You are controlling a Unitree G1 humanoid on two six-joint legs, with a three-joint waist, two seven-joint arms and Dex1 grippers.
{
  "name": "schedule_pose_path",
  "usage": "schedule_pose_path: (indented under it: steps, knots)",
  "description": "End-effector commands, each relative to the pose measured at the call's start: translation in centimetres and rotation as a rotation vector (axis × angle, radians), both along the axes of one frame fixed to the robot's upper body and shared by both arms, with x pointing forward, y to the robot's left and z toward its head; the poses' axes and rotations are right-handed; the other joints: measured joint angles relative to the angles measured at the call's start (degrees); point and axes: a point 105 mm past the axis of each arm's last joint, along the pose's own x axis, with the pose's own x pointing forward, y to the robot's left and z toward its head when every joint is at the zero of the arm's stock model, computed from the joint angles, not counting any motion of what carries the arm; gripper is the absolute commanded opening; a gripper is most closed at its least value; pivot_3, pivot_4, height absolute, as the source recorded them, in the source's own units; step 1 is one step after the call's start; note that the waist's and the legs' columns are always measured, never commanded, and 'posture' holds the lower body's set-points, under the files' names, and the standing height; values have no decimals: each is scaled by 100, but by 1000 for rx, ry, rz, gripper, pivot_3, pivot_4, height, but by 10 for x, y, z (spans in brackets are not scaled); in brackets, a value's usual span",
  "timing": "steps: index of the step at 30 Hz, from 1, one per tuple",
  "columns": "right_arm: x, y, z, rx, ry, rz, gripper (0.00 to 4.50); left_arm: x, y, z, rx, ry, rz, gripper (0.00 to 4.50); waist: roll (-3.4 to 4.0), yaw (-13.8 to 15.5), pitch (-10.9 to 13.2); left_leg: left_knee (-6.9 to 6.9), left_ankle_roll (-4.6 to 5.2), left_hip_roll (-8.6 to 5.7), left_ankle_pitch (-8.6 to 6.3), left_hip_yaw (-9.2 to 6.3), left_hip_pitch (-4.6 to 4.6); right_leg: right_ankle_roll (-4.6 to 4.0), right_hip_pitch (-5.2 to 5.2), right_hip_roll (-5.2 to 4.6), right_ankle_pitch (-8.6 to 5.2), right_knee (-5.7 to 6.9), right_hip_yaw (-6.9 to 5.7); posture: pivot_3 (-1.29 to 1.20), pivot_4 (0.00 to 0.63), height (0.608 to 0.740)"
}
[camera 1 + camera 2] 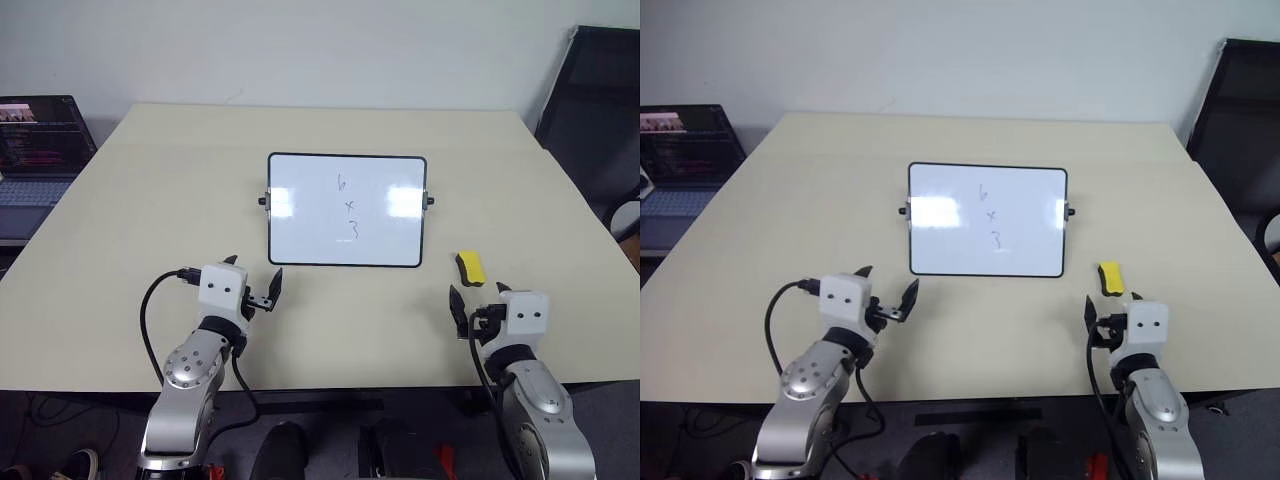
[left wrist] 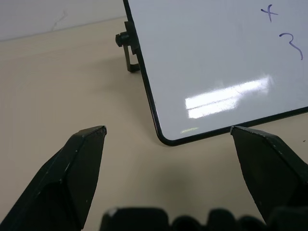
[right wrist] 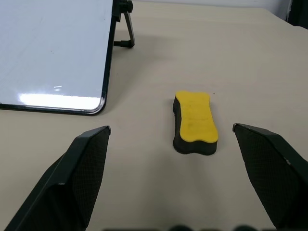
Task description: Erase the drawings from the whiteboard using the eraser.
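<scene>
I will move my right gripper to the narrow middle of the yellow eraser (image 1: 470, 269) (image 3: 196, 119) and close it there, with one finger along each long side.
The whiteboard (image 1: 347, 210) with a thin black frame stands propped on the table's middle. Its drawings (image 1: 347, 207), a faint "6", "x" and "3", run in a short column near its centre. The yellow eraser (image 1: 470, 267) with a dark underside lies flat on the table just right of the board's near right corner. My right gripper (image 1: 477, 299) hovers open a little short of the eraser, which sits ahead between its fingers (image 3: 82, 178) in the right wrist view. Near the board's near left corner, my left gripper (image 1: 254, 277) is open and empty.
A beige table (image 1: 150, 200) carries everything. An open laptop (image 1: 38, 150) sits beyond the table's left edge, and a dark chair (image 1: 595, 110) stands at the far right. The board rests on small black side stands (image 2: 129, 48).
</scene>
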Motion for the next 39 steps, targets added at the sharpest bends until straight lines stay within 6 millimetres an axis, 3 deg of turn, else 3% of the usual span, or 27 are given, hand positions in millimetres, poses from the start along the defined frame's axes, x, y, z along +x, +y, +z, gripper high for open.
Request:
schedule_pose_path:
  steps: [1, 4, 9, 14, 21, 23, 25, 30, 34, 39]
  knots:
    - [0, 1, 8, 10, -20, 14, 4463, -3, -6, 11, -1, -56, -20, 4500, 1, 0, -1, 0, 0, 0, 0, 0, 1, 0, 0, 0, 0, 0, 1, 0, 150, 740]
    - [-4, 3, 7, 9, -8, 16, 4463, -4, -3, 5, -10, -43, -4, 4500, 1, 0, -1, -1, 0, -1, 0, 1, 1, 0, 0, 0, -1, -1, 2, 0, 150, 740]
    - [-7, 16, 24, 34, -37, 90, 4463, -8, 0, 3, -1, -35, -47, 4500, 2, -5, 0, -2, 0, 3, 0, 0, 0, -2, -2, 0, -2, 0, 1, 0, 150, 740]
    - [1, 25, 37, 47, -71, 131, 4463, -1, 14, 18, 25, -89, -70, 4500, 2, -3, -1, 1, 0, 1, 0, 1, 2, -2, 0, 1, -1, 0, 0, 0, 150, 740]
    - [7, 29, 53, 98, -61, 133, 4463, 5, -21, 37, 39, -77, -419, 4500, 2, 0, 0, -2, 0, -1, 0, 4, -4, -3, -2, 1, -2, -1, -4, 0, 150, 740]
    - [7, 21, 64, 88, -69, 109, 4463, 10, -40, 43, 102, -53, -628, 4500, 3, 6, 1, -2, 0, -2, 0, 3, -5, -3, -2, 1, -2, -2, -3, 0, 150, 740]
    - [7, 19, 70, 82, -61, 108, 4463, 14, -47, 51, 150, -41, -755, 4500, 3, 20, 3, 3, 0, -7, 1, 3, -9, -2, -2, 3, -1, 0, -19, 0, 150, 740]
    - [19, 5, 63, 103, 39, 60, 4463, 16, -65, 63, 193, -7, -987, 4500, 4, -50, 2, 0, 1, -5, 1, 12, -3, -1, -1, 4, -1, -1, -2, 0, 150, 740]
    - [34, -9, 47, 103, 156, 19, 4463, 14, -82, 65, 240, 28, -1159, 4500, 5, -87, 3, -3, 1, -8, 1, 13, -8, -3, -3, 7, -1, -1, -10, 0, 150, 740]
    - [48, -12, 34, 73, 221, 27, 4463, 19, -89, 67, 263, 51, -1231, 4500, 8, -117, 5, -5, 2, -7, 0, 15, -10, -4, -5, 9, -2, -2, -7, 0, 150, 740]
